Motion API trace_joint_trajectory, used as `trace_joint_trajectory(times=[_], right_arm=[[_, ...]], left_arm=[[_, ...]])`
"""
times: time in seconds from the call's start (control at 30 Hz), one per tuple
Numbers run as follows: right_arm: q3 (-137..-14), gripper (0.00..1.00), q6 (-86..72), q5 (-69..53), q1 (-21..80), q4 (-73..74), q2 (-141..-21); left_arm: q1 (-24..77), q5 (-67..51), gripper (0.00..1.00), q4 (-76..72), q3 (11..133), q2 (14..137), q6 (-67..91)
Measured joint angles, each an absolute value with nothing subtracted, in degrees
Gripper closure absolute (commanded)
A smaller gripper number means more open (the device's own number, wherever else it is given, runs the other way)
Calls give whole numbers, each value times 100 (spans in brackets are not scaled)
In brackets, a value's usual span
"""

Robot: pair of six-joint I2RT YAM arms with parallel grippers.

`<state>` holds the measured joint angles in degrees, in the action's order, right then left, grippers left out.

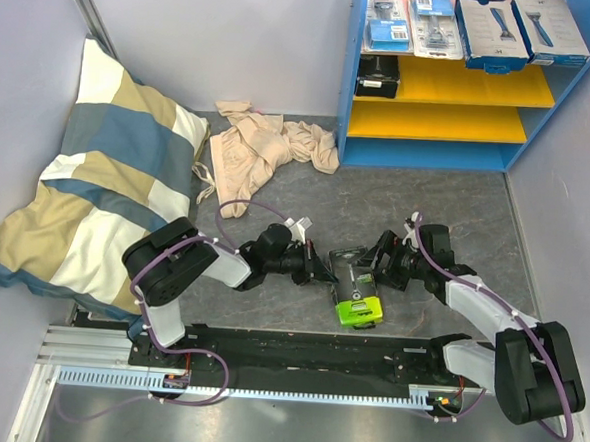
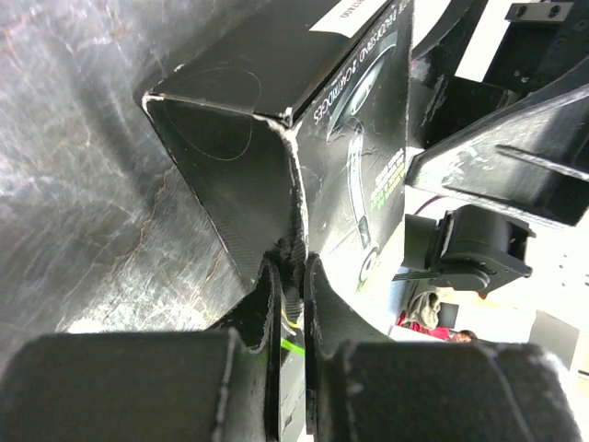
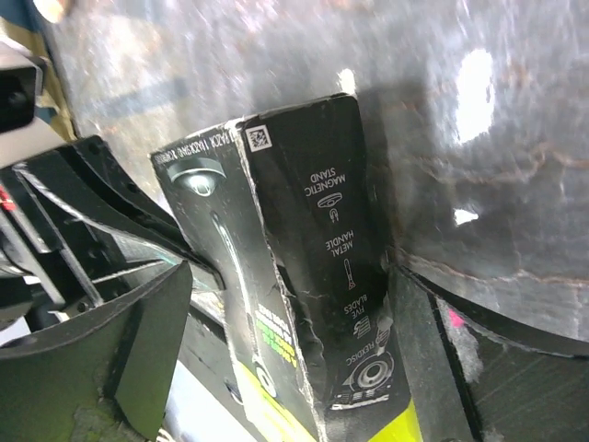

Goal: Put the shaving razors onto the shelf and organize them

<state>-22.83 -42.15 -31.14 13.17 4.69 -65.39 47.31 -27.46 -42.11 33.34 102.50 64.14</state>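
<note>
I should open my left gripper, which is shut at the black razor box's crumpled edge, and take the box across its body near the lime-green end [image 1: 360, 310].
A black razor box with a lime-green end [image 1: 354, 285] is at the table's middle front, between my two grippers. My left gripper [image 1: 322, 273] is shut on its crumpled edge; the wrist view shows the fingers [image 2: 269, 308] pinching the box [image 2: 276, 101]. My right gripper [image 1: 381, 261] is open, its jaws standing either side of the same box [image 3: 313, 230], the right finger [image 3: 460, 368] against its side. On the blue-framed shelf [image 1: 459, 156], two blister packs [image 1: 412, 23] and two white-blue boxes [image 1: 522, 30] lie on top. Another black box [image 1: 378, 76] sits on the upper yellow board.
A beige cloth [image 1: 259, 149] lies crumpled left of the shelf. A blue, tan and white striped pillow [image 1: 107, 179] leans in the left corner. Grey walls close in both sides. The lower yellow board [image 1: 431, 121] holds nothing.
</note>
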Motion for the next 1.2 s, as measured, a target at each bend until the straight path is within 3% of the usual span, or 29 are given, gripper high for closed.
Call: trace_joint_trajectory(times=[0.23,0.5,0.93,1.03,1.07,1.2], right_arm=[[-2788,2,-4213,-2851,1341,642,-6281],[-3367,2,-4064,-2661,1356,910,-6145],[-3409,2,-3774,-2521,1282,1424,-6106],[-3339,2,-3708,-2445,1251,1516,-6029],[-3284,2,-3682,-2421,1251,1544,-5994],[-3022,2,-3614,-2311,1234,1601,-5927]], left_arm=[[4397,-3044,98,-4818,3227,10250,6637],[3955,-3328,98,-6528,3063,10794,7588],[3771,-3457,98,-7352,2961,11124,8294],[3760,-3476,77,-7393,2939,11115,8291],[3760,-3489,64,-7395,2939,11107,8291],[3756,-3511,42,-7378,2939,11024,8215]])
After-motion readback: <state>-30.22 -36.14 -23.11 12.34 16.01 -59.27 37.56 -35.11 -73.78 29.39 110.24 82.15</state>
